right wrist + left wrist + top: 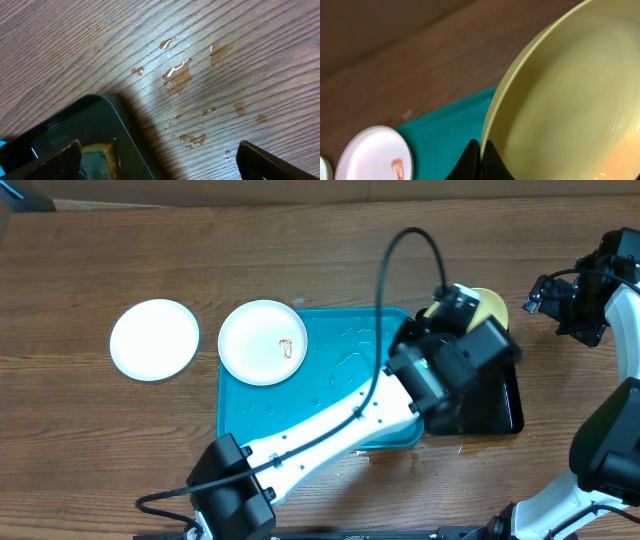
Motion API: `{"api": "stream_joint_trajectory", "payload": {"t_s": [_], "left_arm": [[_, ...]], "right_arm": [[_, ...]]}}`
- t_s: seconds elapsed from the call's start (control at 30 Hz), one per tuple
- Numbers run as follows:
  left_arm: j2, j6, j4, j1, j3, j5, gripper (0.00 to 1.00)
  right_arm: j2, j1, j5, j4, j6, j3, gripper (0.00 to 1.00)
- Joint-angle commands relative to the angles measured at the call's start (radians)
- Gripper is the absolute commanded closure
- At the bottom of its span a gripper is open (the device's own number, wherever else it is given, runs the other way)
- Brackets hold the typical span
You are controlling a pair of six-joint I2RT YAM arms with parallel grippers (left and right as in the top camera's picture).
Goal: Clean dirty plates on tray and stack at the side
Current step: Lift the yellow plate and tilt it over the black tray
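Observation:
I should have my left gripper set the pale yellow-green plate, now tilted above the black tray, free on top of the white plate on the bare wood [155, 340].
My left gripper [482, 161] is shut on the rim of the pale yellow-green plate [570, 100], holding it tilted on edge. From overhead this plate [492, 306] shows just past the left gripper [452, 304], above the black tray. A white plate with a reddish smear [262, 342] lies over the far left corner of the turquoise tray [340, 365]. Another white plate [154, 339] rests on the bare wood to the tray's left. My right gripper [160, 167] hangs open over the table at the far right, with nothing between its fingers.
A narrow black tray [497, 398] with a sponge [97, 157] sits right of the turquoise tray. Water drops [179, 75] spot the wood beside it. The left arm [330, 430] crosses the turquoise tray's front.

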Motion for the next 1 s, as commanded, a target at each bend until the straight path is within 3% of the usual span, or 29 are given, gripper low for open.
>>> {"api": "stream_joint_trajectory", "payload": {"t_s": [0.0, 0.33, 0.6, 0.8, 0.97], "left_arm": [[0.01, 0.121, 0.052, -0.042, 0.029, -0.183, 0.96], [0.01, 0.394, 0.221, -0.147, 0.029, -0.393, 0.96], [0.01, 0.463, 0.233, -0.192, 0.029, -0.502, 0.96], [0.01, 0.557, 0.304, -0.196, 0.029, -0.508, 0.96], [0.01, 0.55, 0.329, -0.194, 0.029, -0.496, 0.96]], "right_arm": [[-0.005, -0.002, 0.0, 0.006, 0.002, 0.011, 0.0], [-0.005, -0.002, 0.0, 0.006, 0.002, 0.011, 0.0], [-0.005, -0.002, -0.001, 0.006, 0.002, 0.011, 0.0], [-0.005, -0.002, -0.001, 0.006, 0.002, 0.011, 0.0], [-0.005, -0.002, -0.001, 0.006, 0.002, 0.011, 0.0]]}}
